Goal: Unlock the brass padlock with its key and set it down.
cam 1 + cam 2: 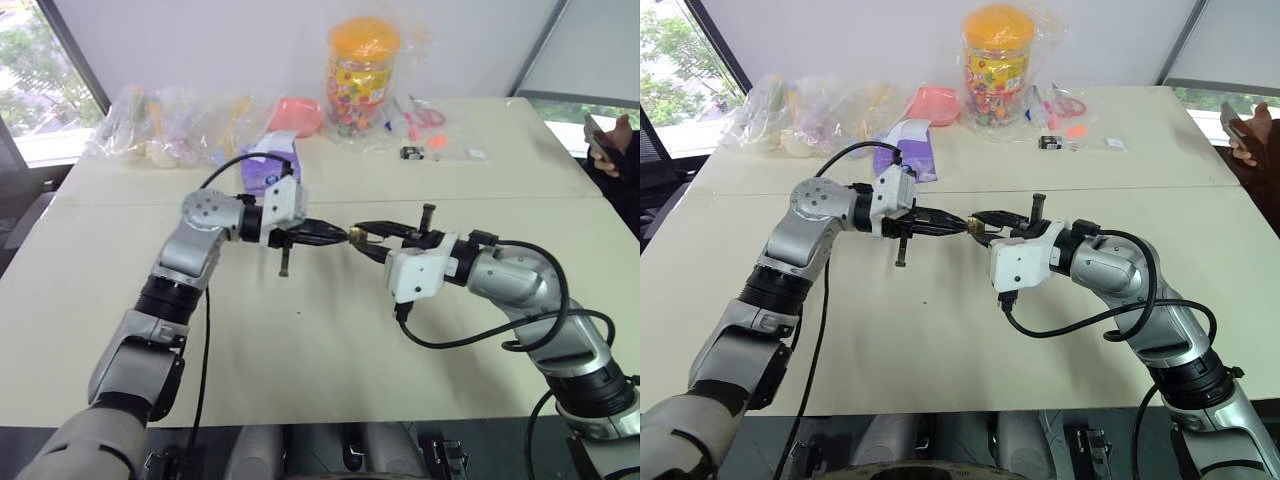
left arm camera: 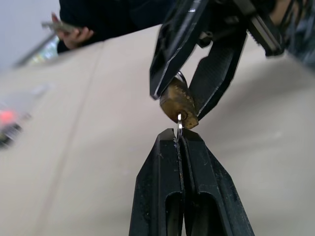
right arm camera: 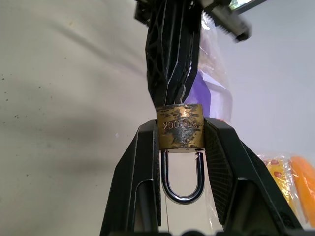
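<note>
I will take the padlock's body with my left gripper before my right gripper, with its fingers closed, pushes the padlock's open loop around, which now lies between my right gripper's fingers while they hold the padlock's body [image 3: 180, 129].
The brass padlock [image 3: 180, 132] hangs in the air above the middle of the table, and my right gripper [image 1: 360, 240] is shut on its gold body from both sides. Its silvery loop [image 3: 182, 184] points back between the right fingers. My left gripper [image 2: 179, 135] comes in from the left, tip to tip with the right one. It is shut on the thin silvery key [image 2: 179, 123], whose blade enters the padlock's [image 2: 179, 105] underside. Whether the loop has sprung free of the body I cannot tell.
At the back stand a candy jar [image 1: 362, 75], a pink bowl [image 1: 295, 115], a purple pack [image 1: 268, 165], plastic bags [image 1: 170, 125] and a small black-and-white item [image 1: 412, 152]. A person's hand [image 1: 612, 148] holds a phone at the right edge. Bare beige tabletop [image 1: 300, 340] lies under both grippers.
</note>
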Robot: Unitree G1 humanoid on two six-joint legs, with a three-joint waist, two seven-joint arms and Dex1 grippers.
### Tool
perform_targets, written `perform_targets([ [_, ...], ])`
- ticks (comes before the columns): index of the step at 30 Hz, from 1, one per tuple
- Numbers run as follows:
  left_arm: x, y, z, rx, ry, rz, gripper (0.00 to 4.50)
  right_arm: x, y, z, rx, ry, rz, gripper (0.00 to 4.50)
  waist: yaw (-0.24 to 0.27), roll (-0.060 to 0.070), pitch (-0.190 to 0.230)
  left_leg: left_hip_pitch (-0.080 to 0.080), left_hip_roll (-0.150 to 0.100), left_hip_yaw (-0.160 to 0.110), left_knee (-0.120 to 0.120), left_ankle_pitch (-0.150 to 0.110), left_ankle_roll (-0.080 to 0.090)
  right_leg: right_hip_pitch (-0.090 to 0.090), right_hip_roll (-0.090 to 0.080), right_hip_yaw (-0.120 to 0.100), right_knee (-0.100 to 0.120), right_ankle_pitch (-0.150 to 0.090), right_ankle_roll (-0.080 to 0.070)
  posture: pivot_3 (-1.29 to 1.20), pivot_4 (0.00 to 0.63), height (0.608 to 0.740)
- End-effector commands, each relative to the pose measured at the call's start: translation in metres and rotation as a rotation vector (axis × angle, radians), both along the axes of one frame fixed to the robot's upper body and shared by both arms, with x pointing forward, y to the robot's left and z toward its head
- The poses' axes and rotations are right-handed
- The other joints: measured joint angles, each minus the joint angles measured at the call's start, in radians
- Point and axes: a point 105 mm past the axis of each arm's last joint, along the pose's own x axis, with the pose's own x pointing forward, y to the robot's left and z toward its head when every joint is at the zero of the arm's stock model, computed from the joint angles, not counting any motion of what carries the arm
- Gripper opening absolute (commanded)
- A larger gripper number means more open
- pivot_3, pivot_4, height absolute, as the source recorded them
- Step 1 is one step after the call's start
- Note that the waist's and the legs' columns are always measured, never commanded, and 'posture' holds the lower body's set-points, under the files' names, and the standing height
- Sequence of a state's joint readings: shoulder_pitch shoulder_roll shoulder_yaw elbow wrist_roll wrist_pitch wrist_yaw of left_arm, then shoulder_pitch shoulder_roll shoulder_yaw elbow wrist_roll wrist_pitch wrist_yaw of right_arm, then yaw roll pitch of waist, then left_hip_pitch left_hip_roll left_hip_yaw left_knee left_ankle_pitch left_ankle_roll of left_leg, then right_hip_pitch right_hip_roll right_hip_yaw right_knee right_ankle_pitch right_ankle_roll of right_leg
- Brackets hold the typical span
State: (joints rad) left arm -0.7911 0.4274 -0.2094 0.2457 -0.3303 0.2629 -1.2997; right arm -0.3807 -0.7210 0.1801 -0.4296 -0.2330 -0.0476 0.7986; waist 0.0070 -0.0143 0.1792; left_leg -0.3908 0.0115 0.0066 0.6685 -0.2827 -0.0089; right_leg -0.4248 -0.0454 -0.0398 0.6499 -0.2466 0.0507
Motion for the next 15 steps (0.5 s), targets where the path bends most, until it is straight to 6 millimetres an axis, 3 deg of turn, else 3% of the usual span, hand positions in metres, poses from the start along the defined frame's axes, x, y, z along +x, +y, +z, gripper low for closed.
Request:
perform_targets([
  [1,-0.006,0.006,0.033,-0.116,0.254,0.002,1.28,-0.009,0.008,0.016,0.015,-0.064,0.055,0.69,-0.003,0.000,0.000,0.000,0.000,0.000,0.000,0.000,0.000,0.000,0.000,0.000,0.000,0.000,0.000,0.00,0.150,0.737],
  [5,-0.017,0.012,0.049,-0.194,0.534,-0.055,2.97,-0.009,0.008,0.017,0.015,-0.068,0.054,0.69,-0.004,0.000,0.000,0.000,0.000,-0.001,0.000,0.000,0.000,0.000,0.000,0.000,0.001,0.000,0.000,0.00,0.150,0.737],
  [8,-0.017,0.014,0.049,-0.208,0.600,-0.035,4.24,-0.009,0.007,0.018,0.014,-0.070,0.053,0.69,-0.003,0.000,0.000,0.000,0.000,-0.001,0.000,0.000,0.000,0.000,0.000,0.000,0.001,0.000,0.000,0.00,0.150,0.737],
  [12,-0.022,0.012,0.042,-0.194,0.635,-0.040,4.39,-0.009,0.007,0.019,0.014,-0.073,0.052,0.69,-0.003,0.000,0.000,0.000,0.000,-0.001,0.000,0.000,0.000,0.000,0.000,0.000,0.001,0.000,0.000,0.00,0.150,0.737],
  [15,-0.031,0.006,0.025,-0.118,0.605,-0.053,4.39,-0.008,0.008,0.020,0.016,-0.072,0.052,0.69,-0.003,0.000,0.000,0.000,0.000,-0.001,0.000,0.000,0.000,0.000,0.000,0.000,0.001,0.000,0.000,0.00,0.150,0.737],
])
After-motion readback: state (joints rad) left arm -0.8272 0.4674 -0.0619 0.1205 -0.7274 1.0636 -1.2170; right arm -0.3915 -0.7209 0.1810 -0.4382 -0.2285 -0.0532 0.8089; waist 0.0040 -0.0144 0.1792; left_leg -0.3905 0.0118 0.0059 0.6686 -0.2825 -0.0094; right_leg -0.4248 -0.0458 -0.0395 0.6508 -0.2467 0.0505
